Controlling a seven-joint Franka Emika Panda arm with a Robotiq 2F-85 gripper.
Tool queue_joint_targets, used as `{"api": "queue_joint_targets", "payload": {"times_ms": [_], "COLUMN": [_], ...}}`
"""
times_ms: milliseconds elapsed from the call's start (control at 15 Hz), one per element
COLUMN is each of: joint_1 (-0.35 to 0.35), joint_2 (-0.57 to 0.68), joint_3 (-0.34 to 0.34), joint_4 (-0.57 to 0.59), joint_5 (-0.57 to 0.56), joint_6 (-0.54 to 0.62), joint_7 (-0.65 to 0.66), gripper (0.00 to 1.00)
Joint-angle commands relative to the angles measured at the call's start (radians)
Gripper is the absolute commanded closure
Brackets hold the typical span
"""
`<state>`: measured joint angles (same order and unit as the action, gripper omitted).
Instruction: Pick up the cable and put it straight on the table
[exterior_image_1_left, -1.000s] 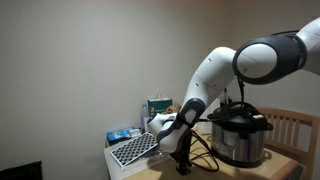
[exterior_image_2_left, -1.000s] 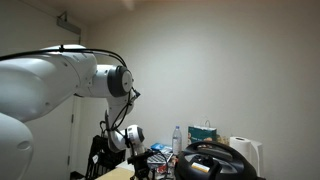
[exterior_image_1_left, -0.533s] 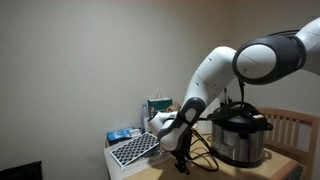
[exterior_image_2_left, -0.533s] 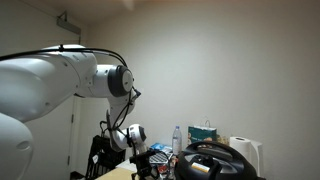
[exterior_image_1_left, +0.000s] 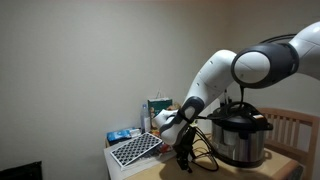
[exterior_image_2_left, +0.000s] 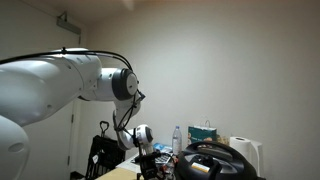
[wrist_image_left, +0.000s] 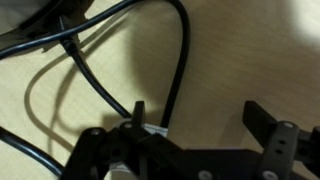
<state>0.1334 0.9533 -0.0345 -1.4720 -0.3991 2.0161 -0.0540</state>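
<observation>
I can see the cable lying in loops with a part beside one finger, so next I take that part and pull the cable (wrist_image_left: 180, 75) straight away from the cooker.
The black cable (wrist_image_left: 184, 50) lies in loops on the light wooden table (wrist_image_left: 235, 55). In the wrist view one strand curves down and ends close inside the left finger (wrist_image_left: 137, 108). My gripper (wrist_image_left: 197, 112) is open, its two dark fingers far apart with bare tabletop between them and nothing clamped. In an exterior view the gripper (exterior_image_1_left: 183, 158) points down at the table beside the cable loops (exterior_image_1_left: 203, 160). The gripper (exterior_image_2_left: 148, 168) also shows low over the table in an exterior view, where the cable is hard to make out.
A steel pressure cooker (exterior_image_1_left: 238, 135) stands to the right of the gripper. A white box with a black perforated tray (exterior_image_1_left: 133, 150) sits on the other side. A wooden chair (exterior_image_1_left: 296, 128) stands at the edge. A bottle (exterior_image_2_left: 178, 138), a green bag (exterior_image_2_left: 203, 132) and a paper roll (exterior_image_2_left: 245, 152) line the back.
The jaws have spread from partly closed to wide open. The wrist has shifted and risen slightly above the table. The cable stays on the table.
</observation>
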Motion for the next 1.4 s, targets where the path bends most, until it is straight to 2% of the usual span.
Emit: {"api": "queue_joint_targets", "payload": {"times_ms": [0, 133, 200, 333, 600, 1000, 1200, 1333], "joint_1": [-0.044, -0.064, -0.073, -0.083, -0.100, -0.111, -0.119, -0.125], "joint_2": [0.079, 0.119, 0.146, 0.184, 0.243, 0.308, 0.332, 0.338], "joint_3": [0.014, 0.022, 0.025, 0.028, 0.040, 0.050, 0.054, 0.063], "joint_4": [0.126, 0.198, 0.242, 0.307, 0.425, 0.564, 0.613, 0.628], "joint_5": [0.068, 0.104, 0.118, 0.135, 0.164, 0.200, 0.211, 0.211], "joint_6": [-0.119, -0.192, -0.232, -0.301, -0.412, -0.512, -0.546, -0.556], "joint_7": [-0.079, -0.112, -0.131, -0.159, -0.200, -0.229, -0.241, -0.247], "gripper": [0.00, 0.00, 0.25, 0.32, 0.58, 0.93, 0.98, 0.95]}}
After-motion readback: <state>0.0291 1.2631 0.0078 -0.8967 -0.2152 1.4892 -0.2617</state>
